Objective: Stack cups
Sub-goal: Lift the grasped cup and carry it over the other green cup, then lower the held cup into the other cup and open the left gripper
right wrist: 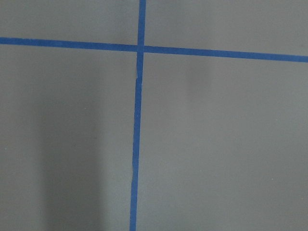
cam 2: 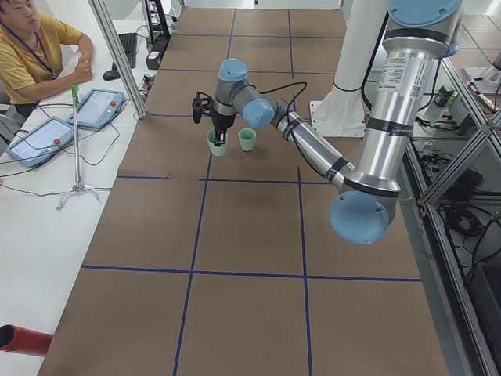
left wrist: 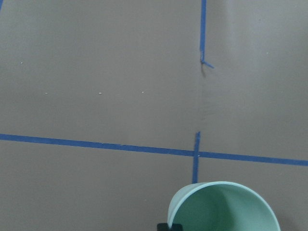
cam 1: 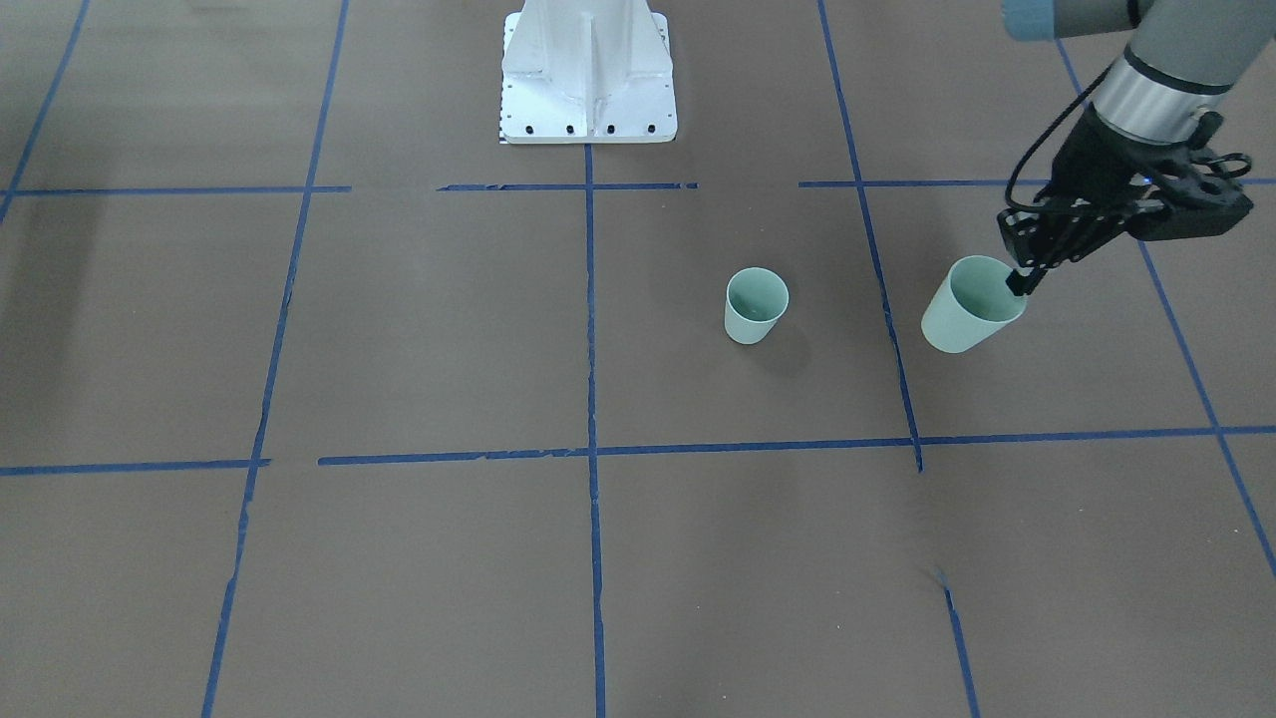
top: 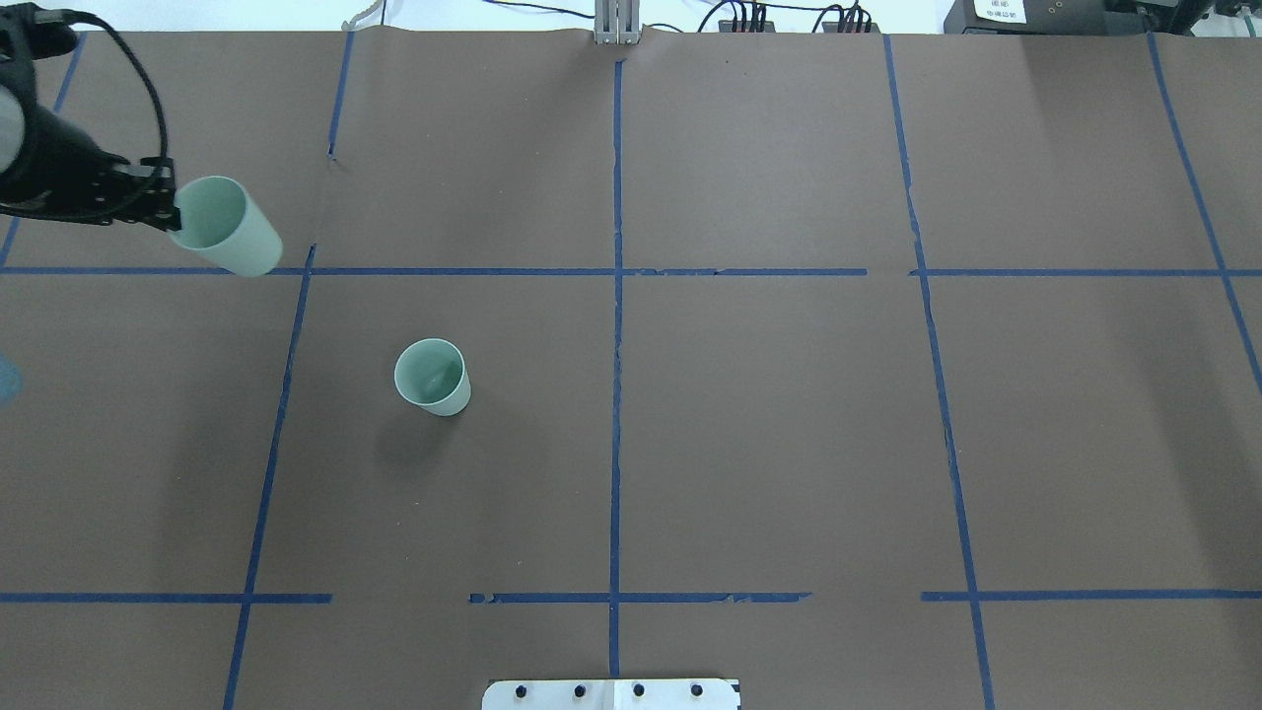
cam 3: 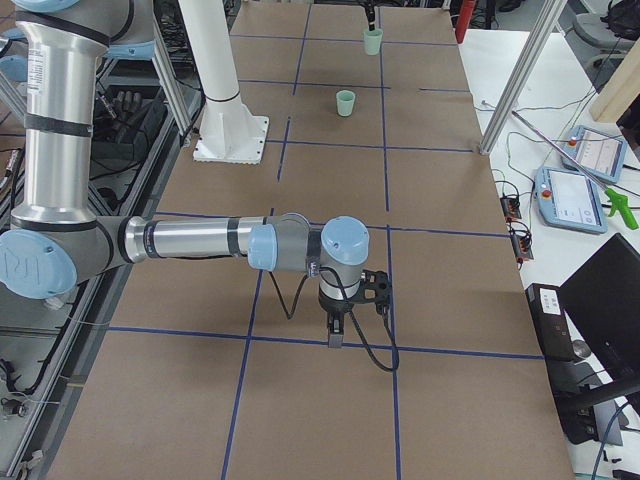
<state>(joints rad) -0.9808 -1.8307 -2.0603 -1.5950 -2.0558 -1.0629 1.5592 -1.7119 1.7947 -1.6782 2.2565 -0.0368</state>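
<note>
The robot's left gripper needs to release the mint-green cup it holds inside the empty cup (cam 1: 760,294) that stands on the brown table.
My left gripper (cam 1: 1019,282) is shut on the rim of one pale mint-green cup (cam 1: 972,307), one finger inside and one outside. The cup hangs upright and seems to be lifted off the table. It also shows in the overhead view (top: 229,229) and fills the bottom of the left wrist view (left wrist: 224,208). The second cup (cam 1: 756,306) stands upright and empty on the brown table, apart from the held one, toward the table's middle (top: 432,377). My right gripper (cam 3: 335,335) shows only in the exterior right view, low over the table far from both cups; I cannot tell whether it is open or shut.
The table is brown paper with a blue tape grid (top: 616,271). The robot's white base (cam 1: 588,75) is at the near edge. A person (cam 2: 31,55) sits beside the table with tablets (cam 2: 94,106) and a thin stand (cam 2: 76,137).
</note>
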